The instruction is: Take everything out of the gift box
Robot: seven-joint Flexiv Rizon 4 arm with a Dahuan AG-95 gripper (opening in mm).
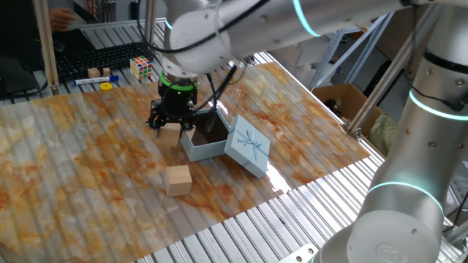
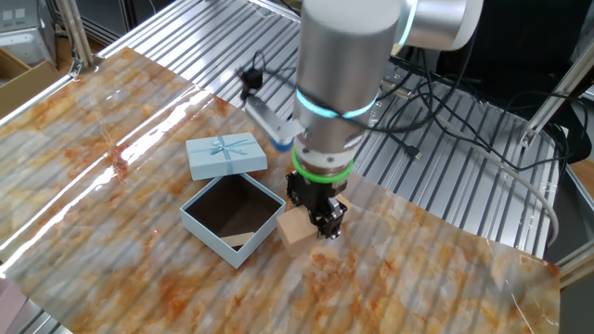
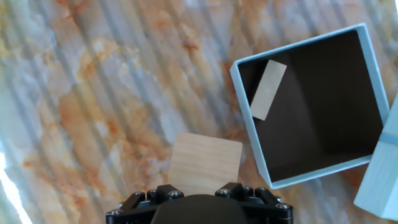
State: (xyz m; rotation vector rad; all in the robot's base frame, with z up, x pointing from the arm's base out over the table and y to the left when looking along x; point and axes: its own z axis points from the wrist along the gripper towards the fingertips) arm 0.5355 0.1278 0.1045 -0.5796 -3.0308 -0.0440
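Observation:
My gripper will set the tan wooden block down on the marbled table [image 1: 156,145] [image 3: 180,163] next to the open gift box.
The pale-blue gift box [image 1: 199,150] stands open on the marbled table, its lid [image 1: 247,146] leaning against its right side. My gripper [image 1: 172,127] hangs just left of the box, shut on a tan wooden block [image 2: 295,230] that sits low over the table. In the hand view this block [image 3: 205,163] lies right below my hand, outside the box wall [image 3: 247,118]. One more wooden block [image 3: 268,89] leans against the inner wall of the box. A third block [image 1: 178,180] rests on the table in front of the box.
A Rubik's cube [image 1: 142,67], a small wooden piece [image 1: 93,71], a yellow item [image 1: 107,85] and a blue pen lie at the far table edge. A brown carton [image 1: 344,98] stands off the table to the right. Ribbed metal surrounds the mat.

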